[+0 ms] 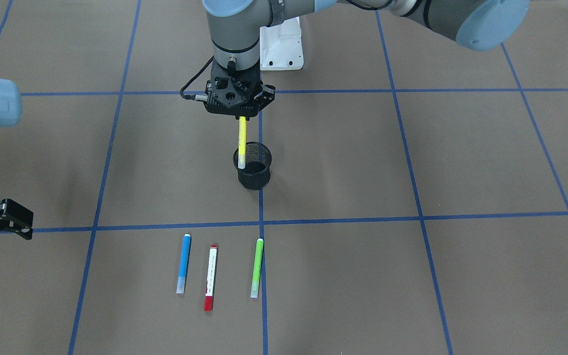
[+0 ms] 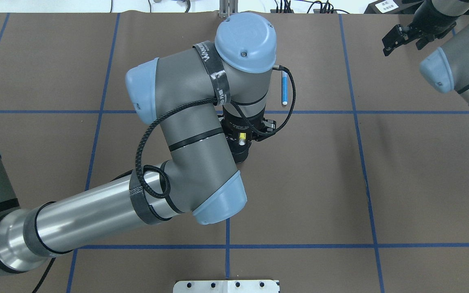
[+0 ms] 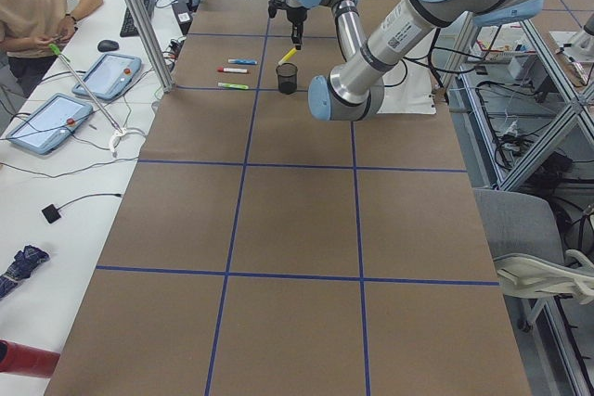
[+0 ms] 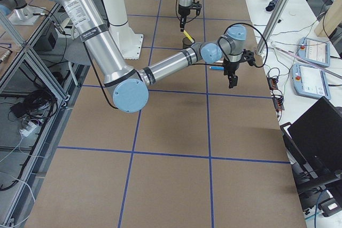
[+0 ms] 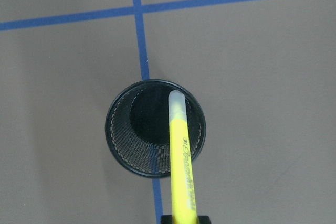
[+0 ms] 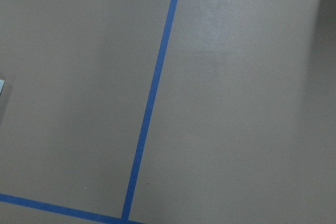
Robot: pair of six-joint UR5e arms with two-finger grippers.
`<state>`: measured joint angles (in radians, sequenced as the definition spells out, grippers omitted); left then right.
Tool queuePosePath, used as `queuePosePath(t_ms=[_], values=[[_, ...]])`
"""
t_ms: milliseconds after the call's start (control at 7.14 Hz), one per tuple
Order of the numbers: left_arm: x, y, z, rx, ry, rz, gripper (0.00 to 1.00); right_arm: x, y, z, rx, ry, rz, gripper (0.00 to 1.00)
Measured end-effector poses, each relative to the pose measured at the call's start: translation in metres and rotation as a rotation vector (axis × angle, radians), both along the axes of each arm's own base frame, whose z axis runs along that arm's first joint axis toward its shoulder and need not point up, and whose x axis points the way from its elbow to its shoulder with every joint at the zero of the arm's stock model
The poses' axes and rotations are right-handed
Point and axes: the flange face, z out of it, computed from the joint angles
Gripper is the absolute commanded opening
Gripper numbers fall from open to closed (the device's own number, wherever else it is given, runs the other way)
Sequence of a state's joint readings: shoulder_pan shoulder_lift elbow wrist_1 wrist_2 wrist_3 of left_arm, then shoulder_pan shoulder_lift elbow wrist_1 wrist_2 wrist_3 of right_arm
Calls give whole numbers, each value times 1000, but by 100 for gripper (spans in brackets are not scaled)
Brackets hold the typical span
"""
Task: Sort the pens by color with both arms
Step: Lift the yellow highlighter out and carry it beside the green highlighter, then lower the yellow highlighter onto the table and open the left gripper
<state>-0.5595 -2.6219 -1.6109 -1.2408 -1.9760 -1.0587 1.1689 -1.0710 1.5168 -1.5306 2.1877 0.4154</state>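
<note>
My left gripper sets the yellow pen down next on the table across the blue tape line from the light green pen (image 1: 283, 289).
My left gripper (image 1: 242, 116) is shut on the top of the yellow pen (image 1: 242, 143) and holds it at a slant over the black mesh cup (image 1: 259, 183). In the left wrist view the yellow pen's (image 5: 181, 161) pale tip is over the cup's (image 5: 119, 142) opening. The blue pen (image 1: 184, 264), the white pen with the red cap (image 1: 210, 284) and the light green pen (image 1: 257, 267) lie side by side on the table, away from the robot. My right gripper (image 1: 23, 222) is open and empty, off to the side, and also shows in the overhead view (image 2: 399, 37).
Blue tape lines (image 1: 260, 222) divide the brown table into squares. The white pedestal base (image 1: 281, 47) stands behind the cup. In the left side view an operator (image 3: 37, 2) sits by tablets (image 3: 107, 76) on a white bench beside the table.
</note>
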Motion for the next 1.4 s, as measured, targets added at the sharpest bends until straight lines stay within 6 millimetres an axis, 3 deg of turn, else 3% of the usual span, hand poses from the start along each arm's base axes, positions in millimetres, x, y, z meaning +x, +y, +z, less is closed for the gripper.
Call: queuePosePath(t_ms=[140, 420, 840, 1120, 1401], values=[[-20, -8, 0, 24, 12, -36, 0, 0, 0, 1, -1, 0, 0, 100], [-39, -28, 6, 113, 11, -139, 0, 1, 0, 3, -2, -3, -1, 100], [-48, -88, 57, 192, 63, -261, 0, 5, 4, 15, -9, -6, -1, 100], [-29, -144, 96, 235, 93, -326, 0, 10, 10, 29, 4, -14, 3, 100], [10, -194, 136, 287, 92, -385, 0, 13, 12, 35, 5, -15, 9, 100]])
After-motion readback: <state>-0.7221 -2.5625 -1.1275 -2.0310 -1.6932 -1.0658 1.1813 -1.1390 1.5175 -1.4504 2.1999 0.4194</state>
